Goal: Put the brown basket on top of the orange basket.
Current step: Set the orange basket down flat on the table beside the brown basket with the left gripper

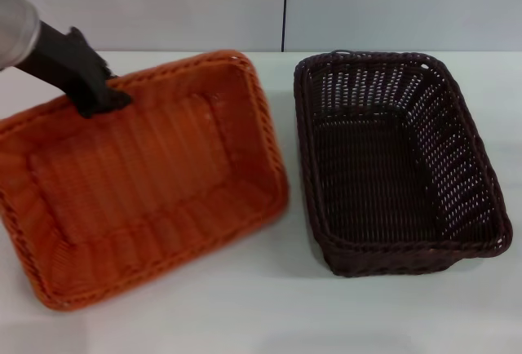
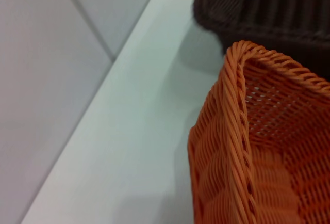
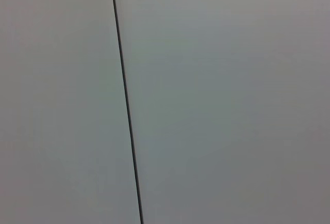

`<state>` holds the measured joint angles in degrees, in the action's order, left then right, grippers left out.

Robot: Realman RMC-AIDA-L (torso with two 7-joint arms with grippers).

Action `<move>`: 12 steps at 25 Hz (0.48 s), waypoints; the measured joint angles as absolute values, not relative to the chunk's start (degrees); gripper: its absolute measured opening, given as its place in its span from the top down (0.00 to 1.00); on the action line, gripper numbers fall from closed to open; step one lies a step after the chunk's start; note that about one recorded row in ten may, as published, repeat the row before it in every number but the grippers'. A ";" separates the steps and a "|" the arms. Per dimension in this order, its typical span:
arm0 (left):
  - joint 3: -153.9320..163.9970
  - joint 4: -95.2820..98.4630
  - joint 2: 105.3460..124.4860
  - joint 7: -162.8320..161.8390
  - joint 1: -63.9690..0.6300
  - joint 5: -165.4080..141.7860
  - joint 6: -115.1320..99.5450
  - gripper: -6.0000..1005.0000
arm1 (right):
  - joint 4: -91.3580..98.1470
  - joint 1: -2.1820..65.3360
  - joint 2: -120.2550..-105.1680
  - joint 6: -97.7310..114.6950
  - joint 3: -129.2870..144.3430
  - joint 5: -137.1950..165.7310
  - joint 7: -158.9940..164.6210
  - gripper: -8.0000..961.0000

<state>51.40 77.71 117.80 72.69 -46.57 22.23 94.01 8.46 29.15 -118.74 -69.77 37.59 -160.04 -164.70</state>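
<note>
The robot's left gripper will release the orange basket on the white table [image 1: 248,179] right up against the brown basket.
The orange basket [image 1: 139,191] fills the left half of the head view, turned askew and tilted, with its inside facing up. My left gripper [image 1: 102,99] is shut on the basket's far braided rim, its dark fingers clamped over the edge. The brown basket [image 1: 391,158] stands flat on the table to the right of it, a narrow gap between the two. In the left wrist view, a corner of the orange basket [image 2: 268,146] shows close up, with the brown basket [image 2: 268,7] just beyond it. My right gripper is out of view.
Only the brown basket is on the white table [image 1: 269,313], which runs back to a pale wall [image 1: 367,3] with a dark vertical seam; the orange one is held up off it. The right wrist view shows only that wall [image 3: 221,100]. Bare tabletop lies in front of both baskets.
</note>
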 joint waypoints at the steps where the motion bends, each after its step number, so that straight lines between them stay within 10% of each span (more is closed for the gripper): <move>1: 51.51 76.75 117.85 73.00 -46.95 23.15 94.00 0.79 | 8.45 29.20 -118.74 -69.79 37.59 -160.04 -164.70 0.30; 12: 55.13 63.04 118.41 77.54 -51.42 29.87 87.51 0.77 | 8.53 29.36 -118.74 -69.81 37.48 -160.04 -164.70 0.30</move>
<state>55.13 63.04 118.41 77.55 -51.42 29.87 87.51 8.53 29.36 -118.74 -69.81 37.48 -160.04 -164.70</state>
